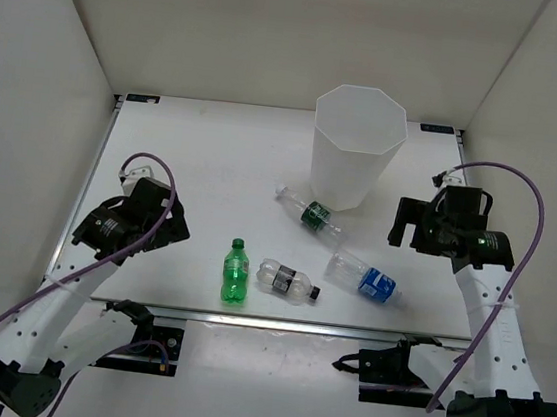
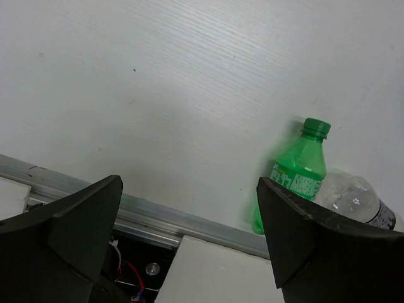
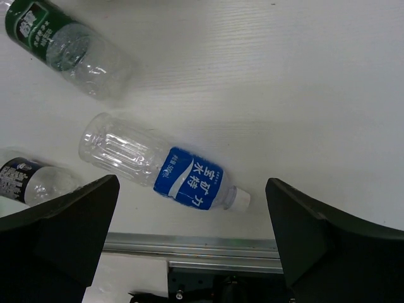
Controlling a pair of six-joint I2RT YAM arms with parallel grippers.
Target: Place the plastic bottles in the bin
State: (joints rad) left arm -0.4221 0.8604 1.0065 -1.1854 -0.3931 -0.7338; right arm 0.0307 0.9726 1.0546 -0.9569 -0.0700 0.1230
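Observation:
Next, my right gripper grips the middle [image 1: 360,275] [image 3: 160,170] of the blue-label bottle, where the clear plastic toward the bottle's base meets the label.
The tall white faceted bin [image 1: 357,147] stands at the back middle of the table. Four bottles lie in front of it: an all-green one [image 1: 236,270], a clear one with a dark label [image 1: 287,281], one with a green label [image 1: 310,213] and one with a blue label [image 1: 364,278]. My left gripper [image 1: 161,223] is open and empty, left of the green bottle [image 2: 297,173]. My right gripper [image 1: 409,226] is open and empty, above and right of the blue-label bottle [image 3: 165,168]. The green-label bottle [image 3: 63,44] and the dark-label bottle [image 3: 28,181] also show in the right wrist view.
White walls enclose the table on the left, back and right. A metal rail [image 1: 276,321] runs along the near table edge, also showing in the left wrist view [image 2: 145,218] and in the right wrist view [image 3: 189,249]. Cables loop off both arms.

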